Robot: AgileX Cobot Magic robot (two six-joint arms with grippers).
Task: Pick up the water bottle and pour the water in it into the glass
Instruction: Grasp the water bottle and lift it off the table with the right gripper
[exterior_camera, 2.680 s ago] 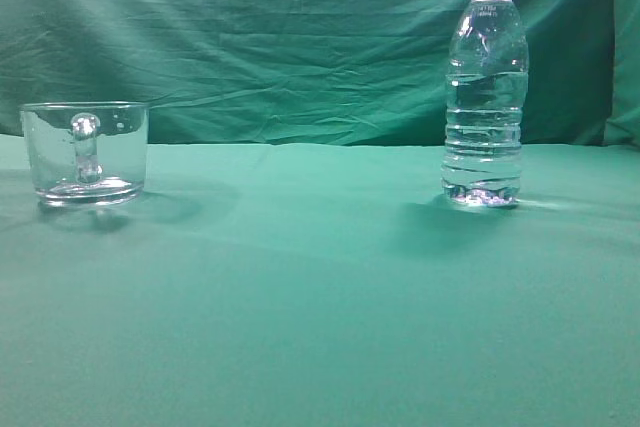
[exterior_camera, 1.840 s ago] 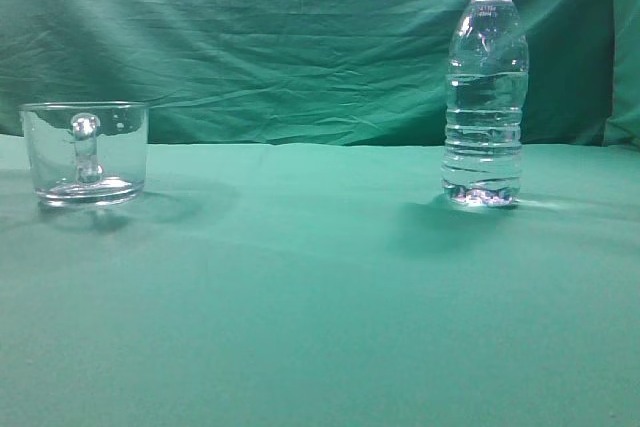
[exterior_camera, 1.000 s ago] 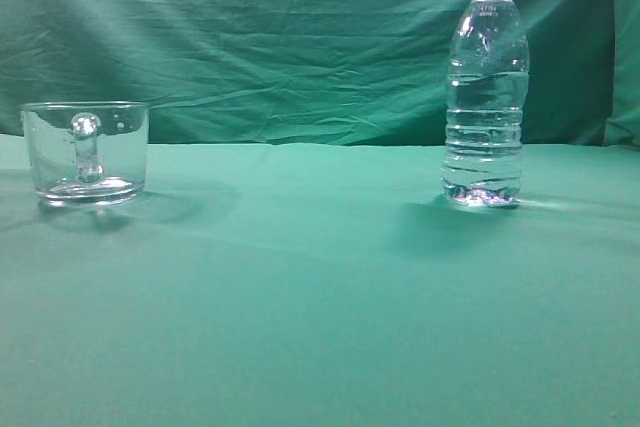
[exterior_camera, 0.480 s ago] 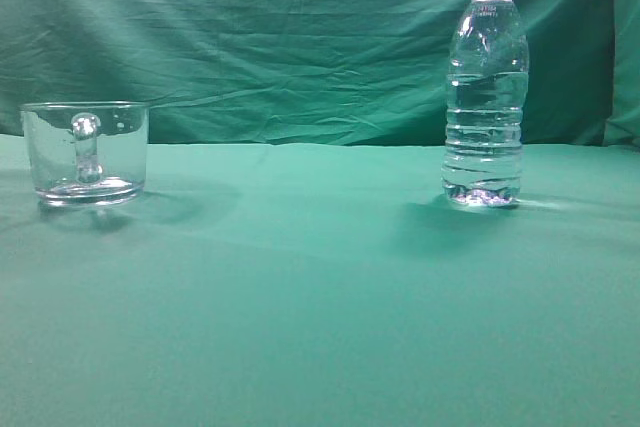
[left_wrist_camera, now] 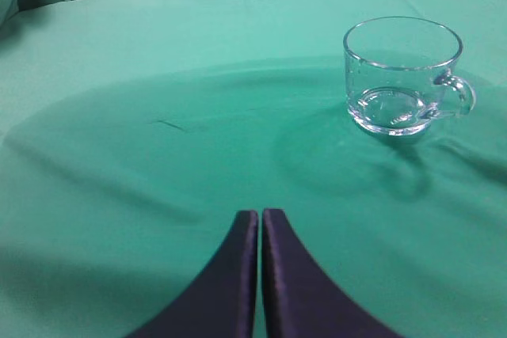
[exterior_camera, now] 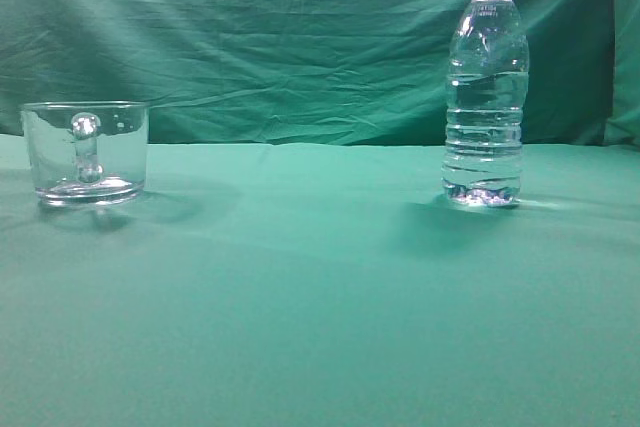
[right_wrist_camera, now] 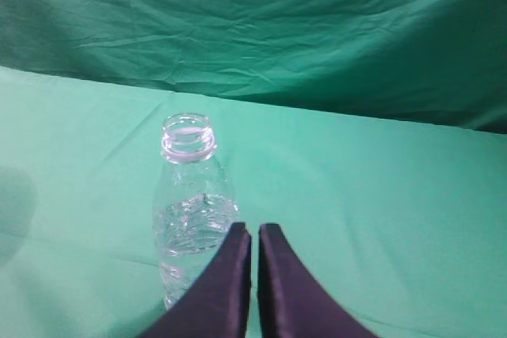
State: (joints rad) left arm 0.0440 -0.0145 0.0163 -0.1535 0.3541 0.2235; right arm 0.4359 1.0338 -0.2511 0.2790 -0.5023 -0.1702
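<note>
The robot's right gripper will close around the middle of the water bottle (exterior_camera: 485, 107) (right_wrist_camera: 193, 237), just below the surface of the water.
The water bottle (exterior_camera: 486, 87) stands upright and capless on the right of the green table. Water fills it to a surface line below its shoulder. It also shows in the right wrist view (right_wrist_camera: 190, 203), just ahead and left of my right gripper (right_wrist_camera: 253, 229), which is shut and empty. The glass (exterior_camera: 85, 152) stands at the left, handle facing the exterior camera, and looks empty. In the left wrist view the glass (left_wrist_camera: 402, 75) sits far ahead to the right of my left gripper (left_wrist_camera: 259, 214), which is shut and empty. Neither gripper shows in the exterior view.
A green cloth (exterior_camera: 300, 287) covers the table and hangs wrinkled as a backdrop (exterior_camera: 280, 37) behind it. A small dark mark (left_wrist_camera: 171, 125) lies on the cloth ahead of the left gripper.
</note>
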